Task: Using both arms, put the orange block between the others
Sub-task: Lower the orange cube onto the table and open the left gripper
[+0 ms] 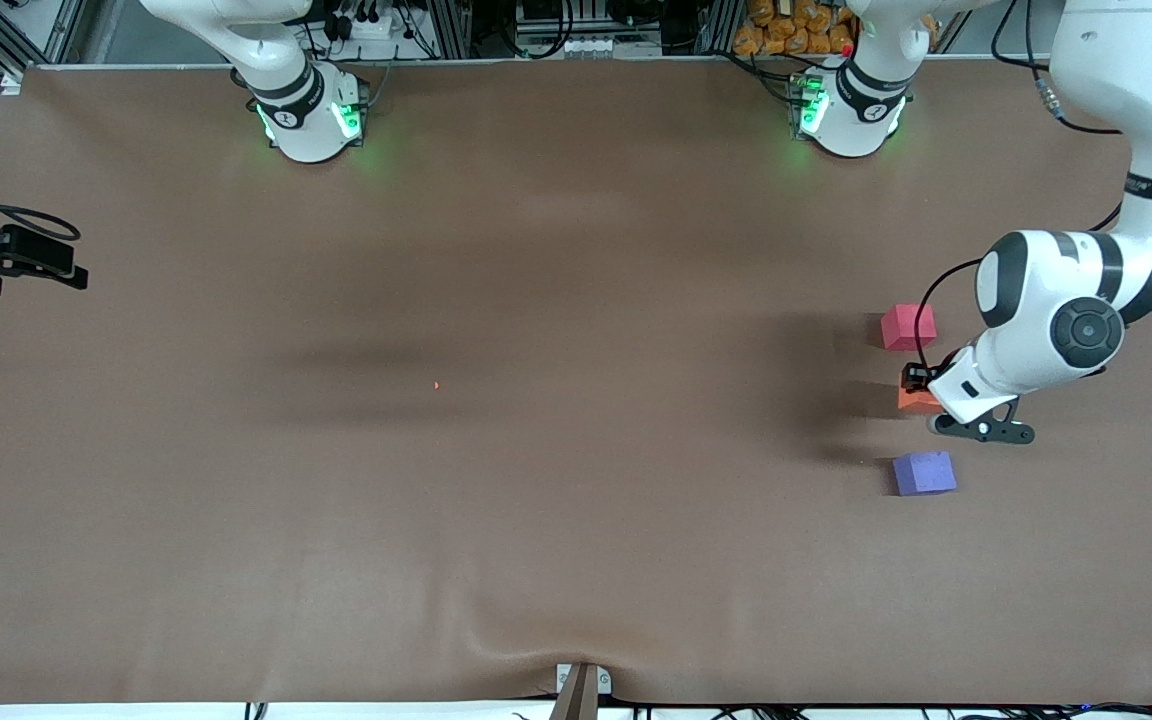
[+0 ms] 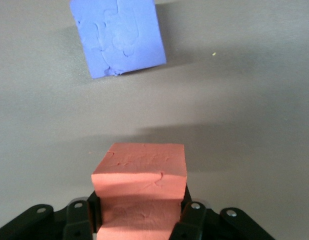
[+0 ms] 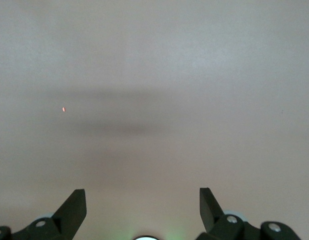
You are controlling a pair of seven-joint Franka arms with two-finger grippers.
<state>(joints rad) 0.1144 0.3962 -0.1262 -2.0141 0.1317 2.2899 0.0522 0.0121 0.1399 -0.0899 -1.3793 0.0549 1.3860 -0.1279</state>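
My left gripper is holding the orange block. Next, I release it on the brown table cover (image 1: 917, 402) (image 2: 133, 144) between the pinkish-red block and the purple-blue block.
My left gripper (image 1: 921, 392) (image 2: 139, 216) is shut on the orange block (image 1: 914, 402) (image 2: 139, 170), with a finger pressed on each side of it. It holds the block low at the left arm's end of the table, in the gap between the others. The pinkish-red block (image 1: 908, 327) lies farther from the front camera. The purple-blue block (image 1: 924, 473) (image 2: 119, 37) lies nearer. Whether the orange block rests on the table I cannot tell. My right gripper (image 1: 71, 268) (image 3: 143, 200) waits open and empty at the right arm's end of the table.
The brown table cover (image 1: 576, 550) is bare apart from a tiny red speck (image 1: 436, 385) (image 3: 63, 108) near the middle. Cables and clutter (image 1: 576, 30) sit past the table edge by the arm bases.
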